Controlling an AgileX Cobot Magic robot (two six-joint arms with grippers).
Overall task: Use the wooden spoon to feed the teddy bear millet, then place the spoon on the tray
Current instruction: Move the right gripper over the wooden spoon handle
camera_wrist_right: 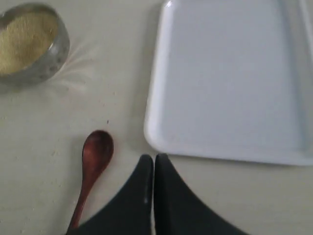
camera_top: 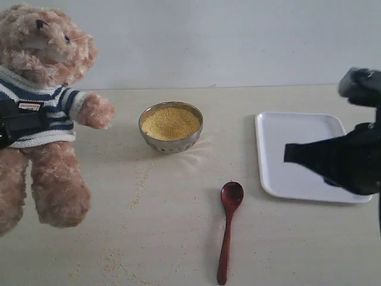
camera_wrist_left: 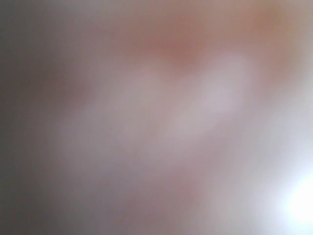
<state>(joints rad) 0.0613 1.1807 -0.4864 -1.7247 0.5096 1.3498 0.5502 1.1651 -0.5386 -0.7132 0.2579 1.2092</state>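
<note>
My right gripper moves to the wooden spoon next and closes on the spoon handle's lower half (camera_top: 224,257), toward the handle's loose end away from the spoon's bowl end.
The teddy bear (camera_top: 44,65) stands upright at the far left in its striped shirt. My left gripper (camera_top: 18,122) is clamped on its torso, and the left wrist view is only a blur of fur and cloth. Millet (camera_top: 171,122) fills a steel bowl (camera_top: 172,145) mid-table. The wooden spoon (camera_top: 229,220) lies on the table in front of the bowl, its bowl end pointing away from the front edge. The white tray (camera_top: 297,143) lies at the right. My right gripper (camera_wrist_right: 154,157) is shut and empty, hovering by the tray's (camera_wrist_right: 225,83) near corner, beside the spoon (camera_wrist_right: 95,156).
Stray millet grains (camera_top: 140,185) are scattered on the table between the bear and the bowl and toward the front edge. The right arm's black body (camera_top: 351,155) hangs over the tray's right side. A pale wall runs behind the table.
</note>
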